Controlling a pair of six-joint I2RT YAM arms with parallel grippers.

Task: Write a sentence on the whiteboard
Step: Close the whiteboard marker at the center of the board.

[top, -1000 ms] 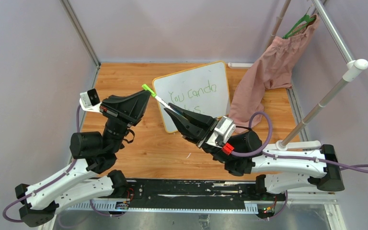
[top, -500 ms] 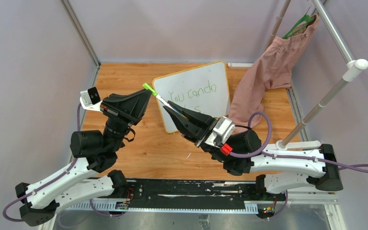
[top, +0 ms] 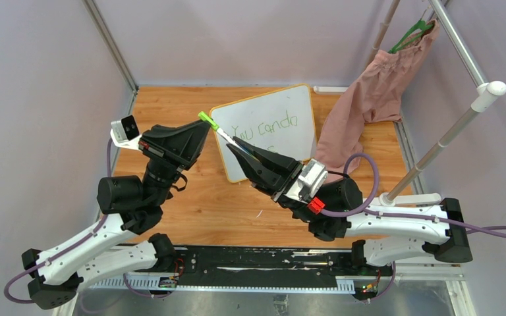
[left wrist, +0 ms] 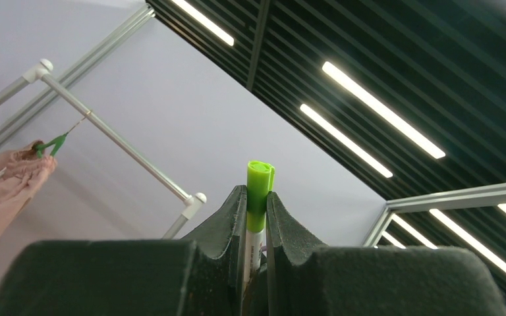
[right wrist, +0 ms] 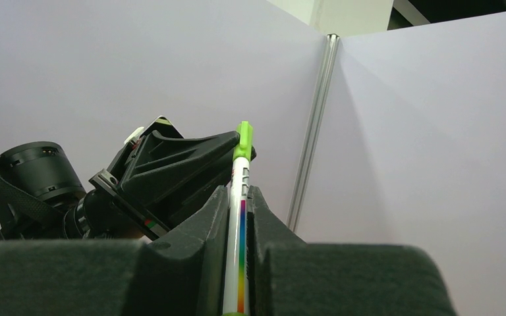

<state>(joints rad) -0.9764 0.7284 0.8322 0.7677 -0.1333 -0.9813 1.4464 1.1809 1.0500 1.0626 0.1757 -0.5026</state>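
The closed end of the green cap sticks out past the left gripper's fingers, so the robot's left gripper will open and take the cap nearer that end [top: 205, 118].
The whiteboard [top: 283, 105] lies tilted on the wooden table, white with a yellow-orange rim. The sentence [top: 265, 124] reads "You can do" in green; its lower line is mostly hidden behind my right arm. A white marker [top: 224, 135] with a green cap [top: 205, 119] hangs in the air in front of the board's left edge. My left gripper [top: 202, 128] is shut on the green cap [left wrist: 259, 181], seen between its fingers [left wrist: 234, 217]. The right gripper [top: 232, 146] is shut on the marker's white, rainbow-striped barrel [right wrist: 239, 210], facing the left gripper [right wrist: 184, 168].
A pink garment [top: 369, 99] hangs from a green hanger [top: 408, 36] on a white clothes rail [top: 461, 112] at the right, its hem resting beside the board. Bare wooden table [top: 197, 204] lies under the grippers. Grey walls enclose the cell.
My right gripper has crept up. The left gripper has crept up with it.
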